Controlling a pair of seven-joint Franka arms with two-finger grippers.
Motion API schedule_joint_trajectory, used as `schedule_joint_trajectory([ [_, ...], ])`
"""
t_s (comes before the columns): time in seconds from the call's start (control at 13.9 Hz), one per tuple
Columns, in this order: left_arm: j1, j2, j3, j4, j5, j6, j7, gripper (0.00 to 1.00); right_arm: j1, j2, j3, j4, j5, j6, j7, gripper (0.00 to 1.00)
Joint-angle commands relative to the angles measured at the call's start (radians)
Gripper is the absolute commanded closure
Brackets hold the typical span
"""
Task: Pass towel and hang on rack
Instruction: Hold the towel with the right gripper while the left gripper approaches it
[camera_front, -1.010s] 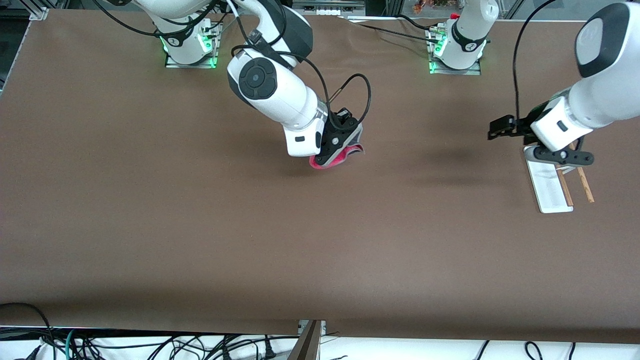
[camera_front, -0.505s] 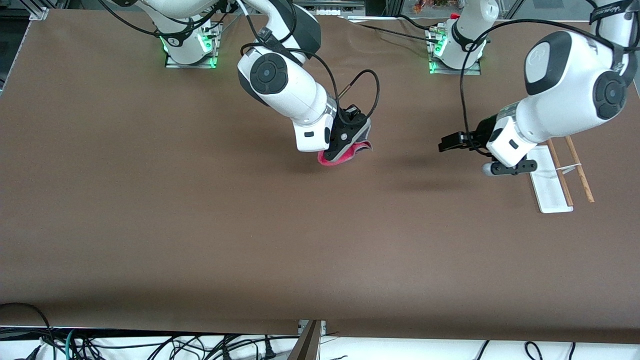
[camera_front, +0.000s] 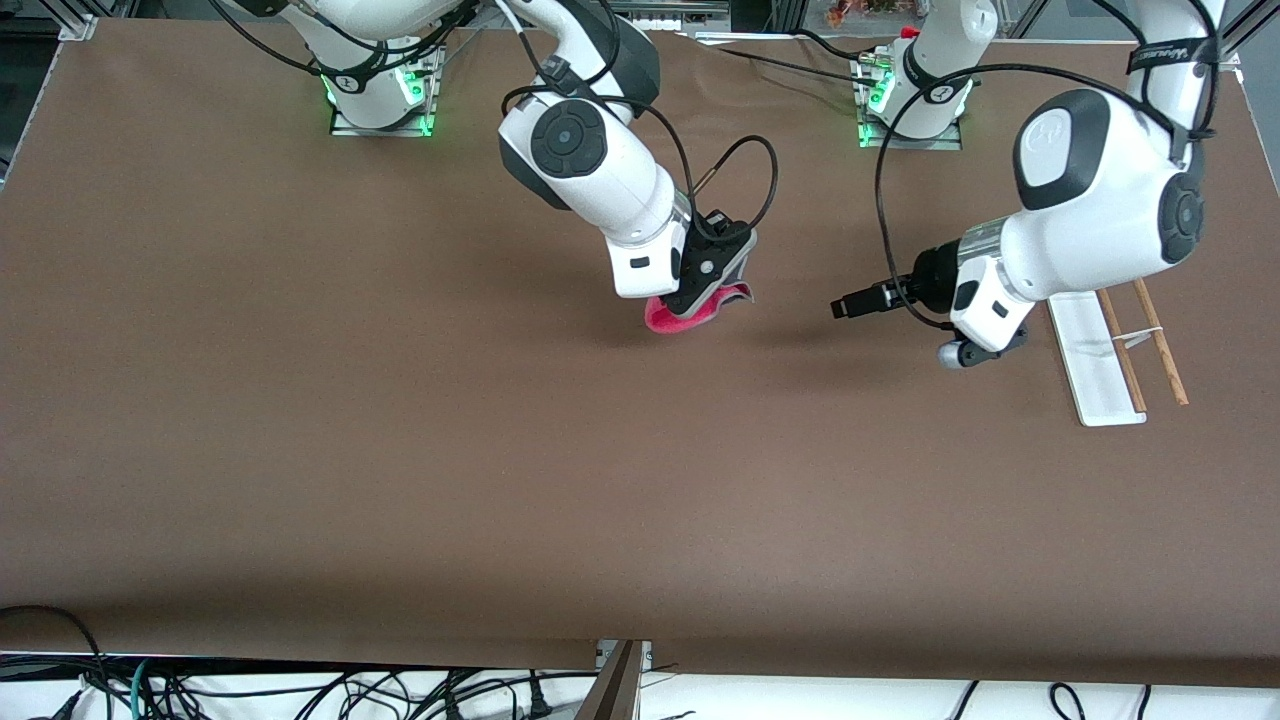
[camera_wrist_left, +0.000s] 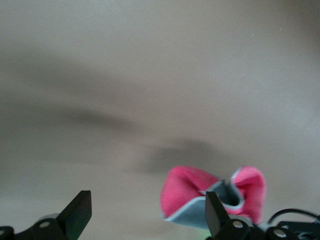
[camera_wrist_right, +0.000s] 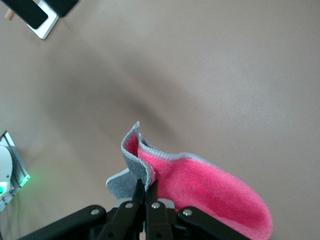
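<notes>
The towel's grey edge (camera_front: 746, 293) (camera_wrist_left: 202, 208) on the side facing the rack is the next place for my left gripper to go to and close on.
My right gripper (camera_front: 700, 292) is shut on the towel (camera_front: 672, 318) and holds it above the middle of the table. In the right wrist view the closed fingertips (camera_wrist_right: 145, 187) pinch a grey edge, and the pink side (camera_wrist_right: 200, 185) hangs open. My left gripper (camera_front: 868, 305) is open and empty, over the table between the towel and the rack, pointing at the towel. In the left wrist view its gripper (camera_wrist_left: 146, 200) stands wide, with the towel (camera_wrist_left: 190, 192) a short way off. The rack (camera_front: 1095, 360), with its wooden rods (camera_front: 1160, 340), stands at the left arm's end.
The arm bases (camera_front: 380, 95) (camera_front: 910, 110) with green lights stand at the table's back edge. Black cables loop over both wrists. Cables lie below the table's front edge (camera_front: 620, 660).
My right gripper has carried the towel a little toward the left arm's end. My left arm has swung from over the rack toward the towel and turned its open gripper to face it.
</notes>
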Motion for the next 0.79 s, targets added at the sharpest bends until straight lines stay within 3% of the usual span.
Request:
schedule_joint_trajectory([
  [0.0,-0.017,0.023,-0.029,-0.002,-0.047,0.052,-0.088,0.00,0.045,0.003,-0.042,0.014,-0.018,0.012,0.020,1.00],
  [0.43,-0.050,0.071,-0.031,-0.026,-0.147,0.130,-0.162,0.01,0.044,0.000,-0.042,0.014,-0.017,0.032,0.020,1.00],
  [0.72,-0.051,0.097,-0.031,-0.049,-0.144,0.211,-0.027,0.00,0.037,0.000,-0.042,0.016,-0.015,0.032,0.019,1.00],
])
